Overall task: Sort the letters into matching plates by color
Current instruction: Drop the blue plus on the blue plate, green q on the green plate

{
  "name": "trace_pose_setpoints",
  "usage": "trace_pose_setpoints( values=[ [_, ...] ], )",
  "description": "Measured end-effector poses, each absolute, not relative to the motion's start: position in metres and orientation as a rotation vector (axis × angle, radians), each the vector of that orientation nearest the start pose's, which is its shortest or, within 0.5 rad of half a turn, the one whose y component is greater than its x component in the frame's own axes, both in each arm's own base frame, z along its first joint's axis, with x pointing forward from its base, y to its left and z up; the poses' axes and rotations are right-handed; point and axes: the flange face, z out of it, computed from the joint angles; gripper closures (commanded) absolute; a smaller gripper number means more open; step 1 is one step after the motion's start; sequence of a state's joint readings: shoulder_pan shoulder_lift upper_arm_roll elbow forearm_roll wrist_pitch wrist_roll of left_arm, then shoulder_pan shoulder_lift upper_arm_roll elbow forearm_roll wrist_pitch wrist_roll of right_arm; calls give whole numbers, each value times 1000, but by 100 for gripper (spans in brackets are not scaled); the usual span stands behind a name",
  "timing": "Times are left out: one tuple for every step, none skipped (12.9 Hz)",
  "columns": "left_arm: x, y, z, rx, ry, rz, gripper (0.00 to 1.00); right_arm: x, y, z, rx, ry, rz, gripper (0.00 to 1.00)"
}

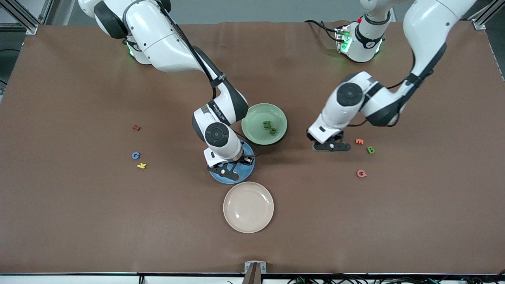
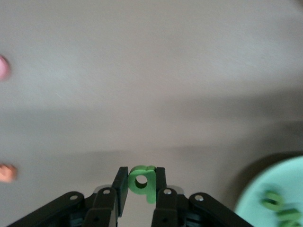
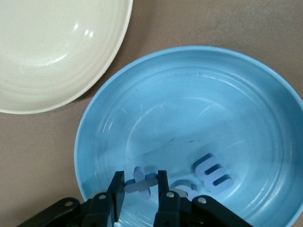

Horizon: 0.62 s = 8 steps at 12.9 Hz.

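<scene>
I should use my left gripper to release the green q, now over bare table beside that plate, in the pale green plate [image 1: 277,122], between the green letters on it and the plate's near rim.
My left gripper [image 1: 331,146] hangs over bare table beside the pale green plate [image 1: 252,118], toward the left arm's end. It is shut on a green letter q [image 2: 142,182]. Two green letters [image 1: 269,127] lie in that plate. My right gripper [image 1: 227,171] is low over the blue plate [image 1: 249,167], shut on a blue cross-shaped letter [image 3: 142,182]. Two more blue letters [image 3: 213,172] lie in the blue plate [image 3: 189,94]. A blue G [image 1: 135,155] lies toward the right arm's end. A green B [image 1: 370,150] lies near the left gripper.
A cream plate [image 1: 248,221] sits nearer the front camera than the blue plate. Beside the blue G lie a yellow letter [image 1: 141,165] and a red one [image 1: 136,127]. An orange letter [image 1: 359,141] and a pink one [image 1: 361,173] lie by the green B.
</scene>
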<state>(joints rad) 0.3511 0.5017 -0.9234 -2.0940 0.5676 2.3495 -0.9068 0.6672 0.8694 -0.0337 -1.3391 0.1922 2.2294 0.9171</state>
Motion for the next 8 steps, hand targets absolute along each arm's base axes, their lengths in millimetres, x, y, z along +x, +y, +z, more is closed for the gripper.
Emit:
trace_pose_setpoints(
  values=[
    [485,-312,264,-3153,-18,-15,100,592,449,207,-2976,584,112,15],
    [476,-325,262,-3154,-55,-4,100,592,449,207,-2976,583,111,0],
    [467,-336,260,-3155,-96,7,100,592,450,208,-2975,582,109,0],
    [459,-348,257,-3155,-135,19,100,594,450,211,-2972,581,102,0],
    [448,-360,254,-3155,-173,32,100,596,450,215,-2973,581,101,0],
    [437,-374,251,-3155,-208,44,100,597,448,221,-2985,583,118,0],
    [426,-387,249,-3156,-238,57,100,599,444,233,-3006,579,149,0],
    [417,-399,248,-3159,-266,66,99,600,435,251,-3036,553,194,0]
  ],
)
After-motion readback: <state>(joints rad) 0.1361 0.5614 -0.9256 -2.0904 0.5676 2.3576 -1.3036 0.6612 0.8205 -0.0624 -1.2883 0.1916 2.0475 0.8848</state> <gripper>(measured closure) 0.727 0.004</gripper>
